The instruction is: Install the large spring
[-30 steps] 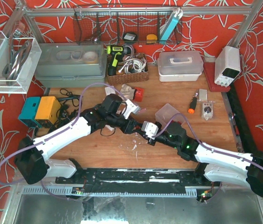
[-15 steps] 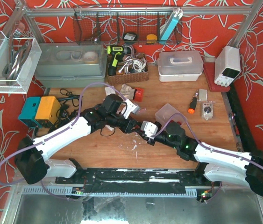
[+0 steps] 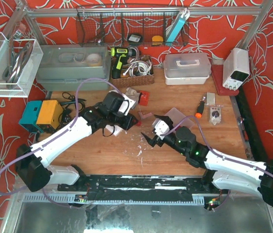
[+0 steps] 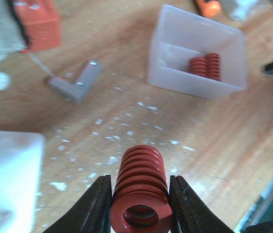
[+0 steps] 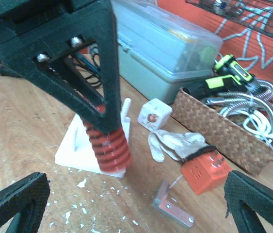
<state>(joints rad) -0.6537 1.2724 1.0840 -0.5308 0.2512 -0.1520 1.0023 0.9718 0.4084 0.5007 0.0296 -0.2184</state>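
Observation:
Next, the left gripper releases the large spring, standing upright, on the near corner of the white plate (image 3: 114,130). The spring now hangs well above the wood.
The large spring (image 4: 141,187), a red coil, is clamped between the black fingers of my left gripper (image 4: 140,183), which is shut on it. It hangs well above the wood. In the right wrist view the same spring (image 5: 109,148) stands upright in the left gripper's fingers (image 5: 100,87), over the near corner of a white plate (image 5: 78,145). My right gripper (image 5: 136,204) is open and empty, its pads spread wide at both lower corners, a short way right of the spring. From above, the left gripper (image 3: 129,121) and the right gripper (image 3: 148,128) stand apart.
A clear bin (image 4: 199,53) holds two smaller red springs. On the wood lie a grey L-bracket (image 5: 172,208), an orange block (image 5: 206,170), a pale glove (image 5: 175,143) and white crumbs. A wicker basket (image 5: 223,126) and a grey toolbox (image 3: 73,68) stand behind.
The right gripper has let go and opened wide, drawing back to the right. The left arm has pulled back to the left, keeping the spring in its fingers.

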